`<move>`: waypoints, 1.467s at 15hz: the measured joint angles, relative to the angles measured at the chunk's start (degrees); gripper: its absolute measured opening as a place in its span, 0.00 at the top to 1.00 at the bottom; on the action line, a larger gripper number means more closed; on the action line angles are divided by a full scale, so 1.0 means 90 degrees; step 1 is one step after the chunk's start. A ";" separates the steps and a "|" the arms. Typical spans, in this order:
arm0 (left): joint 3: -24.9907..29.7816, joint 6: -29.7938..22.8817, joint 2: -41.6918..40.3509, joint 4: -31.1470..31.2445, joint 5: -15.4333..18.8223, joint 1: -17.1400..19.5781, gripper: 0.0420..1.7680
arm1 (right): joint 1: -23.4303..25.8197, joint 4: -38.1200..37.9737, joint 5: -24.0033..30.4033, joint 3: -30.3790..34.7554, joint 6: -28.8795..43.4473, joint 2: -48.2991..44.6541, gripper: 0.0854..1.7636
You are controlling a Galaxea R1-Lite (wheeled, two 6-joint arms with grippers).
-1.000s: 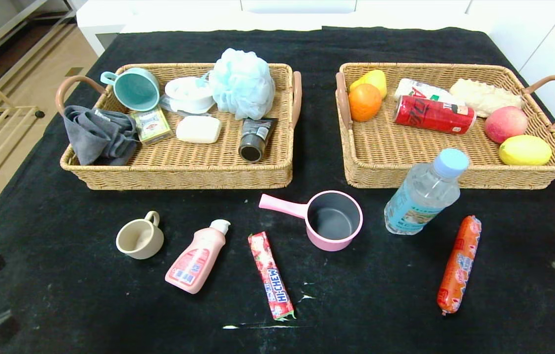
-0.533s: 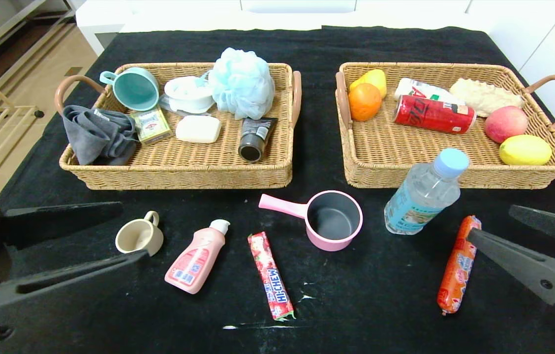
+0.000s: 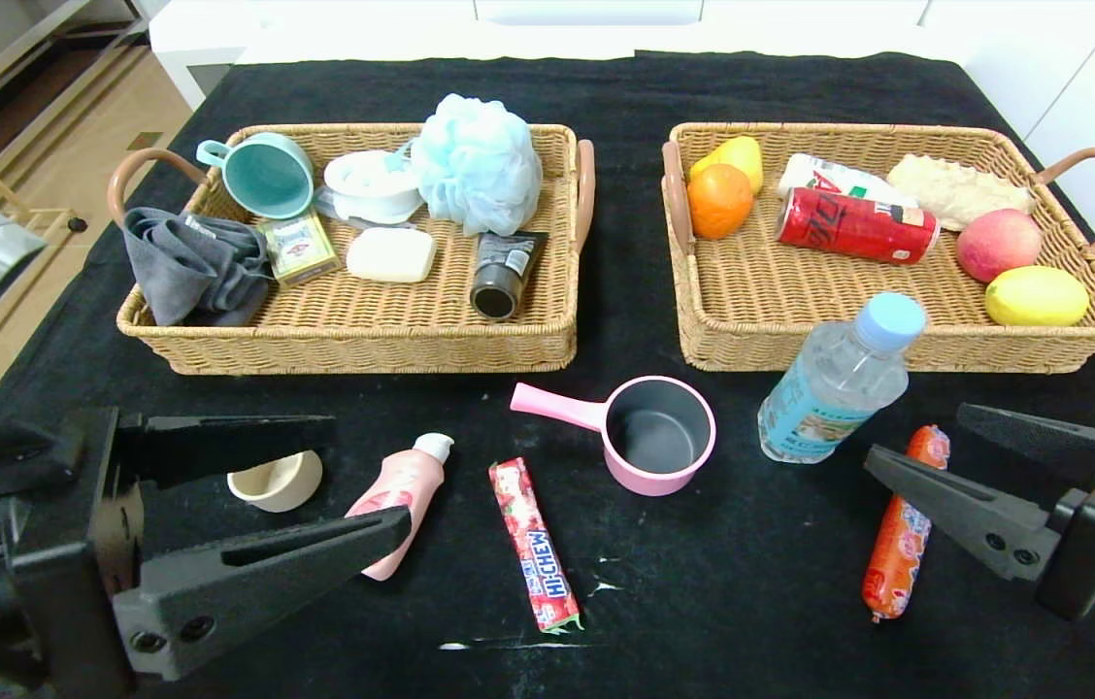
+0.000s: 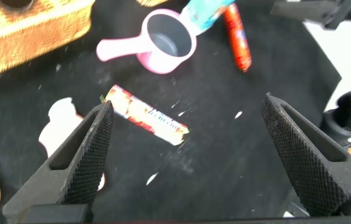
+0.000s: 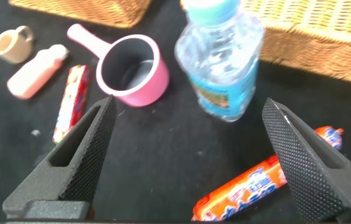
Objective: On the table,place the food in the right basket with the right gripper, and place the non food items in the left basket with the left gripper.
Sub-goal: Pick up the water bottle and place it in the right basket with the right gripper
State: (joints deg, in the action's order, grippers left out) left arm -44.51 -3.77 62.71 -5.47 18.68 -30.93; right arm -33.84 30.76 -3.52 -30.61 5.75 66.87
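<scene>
Next, my right gripper grips the upper body of the clear bottle (image 3: 849,361) (image 5: 219,53), under its blue cap.
On the black table (image 3: 751,602) lie a beige cup (image 3: 276,481), a pink squeeze bottle (image 3: 407,476), a Hi-Chew stick (image 3: 533,544), a pink saucepan (image 3: 659,437), a clear bottle (image 3: 839,383) and an orange sausage (image 3: 897,544). My left gripper (image 3: 368,474) is open and empty, above the cup and squeeze bottle, partly hiding both. In its wrist view (image 4: 188,112) the Hi-Chew (image 4: 147,115) lies below the jaws. My right gripper (image 3: 914,435) is open and empty over the sausage's far end. Its wrist view (image 5: 188,112) shows the sausage (image 5: 256,190) and bottle (image 5: 222,62).
The left basket (image 3: 363,349) holds a teal mug (image 3: 266,175), a grey cloth, soap, a blue puff and other items. The right basket (image 3: 751,354) holds fruit, a red can (image 3: 856,226) and packets. Both stand behind the loose items.
Both grippers have come in from the front corners towards the middle. The left now covers part of the cup and squeeze bottle; the right reaches the sausage's far end. The objects have not moved.
</scene>
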 joint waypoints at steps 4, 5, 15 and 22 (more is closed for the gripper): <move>0.0211 0.0091 0.0058 -0.0123 -0.0127 0.0031 0.03 | -0.0087 -0.0019 -0.0168 -0.0038 -0.0051 0.0141 0.03; 0.0242 0.0098 0.0058 -0.0248 -0.0125 0.0083 0.03 | -0.0089 -0.0016 -0.0187 -0.0035 -0.0051 0.0172 0.03; 0.0336 0.0110 0.0024 -0.0362 -0.0251 0.0165 0.03 | -0.0580 -0.0034 -0.1673 -0.0271 -0.0226 0.0723 0.03; 0.0337 0.0187 0.0046 -0.0371 -0.0413 0.0276 0.03 | -0.1015 -0.0107 -0.2857 -0.0844 -0.0138 0.1032 0.03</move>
State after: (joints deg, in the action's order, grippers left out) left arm -41.47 -2.08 63.12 -8.81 14.96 -28.44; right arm -42.97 29.79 -29.23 -38.21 4.51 76.15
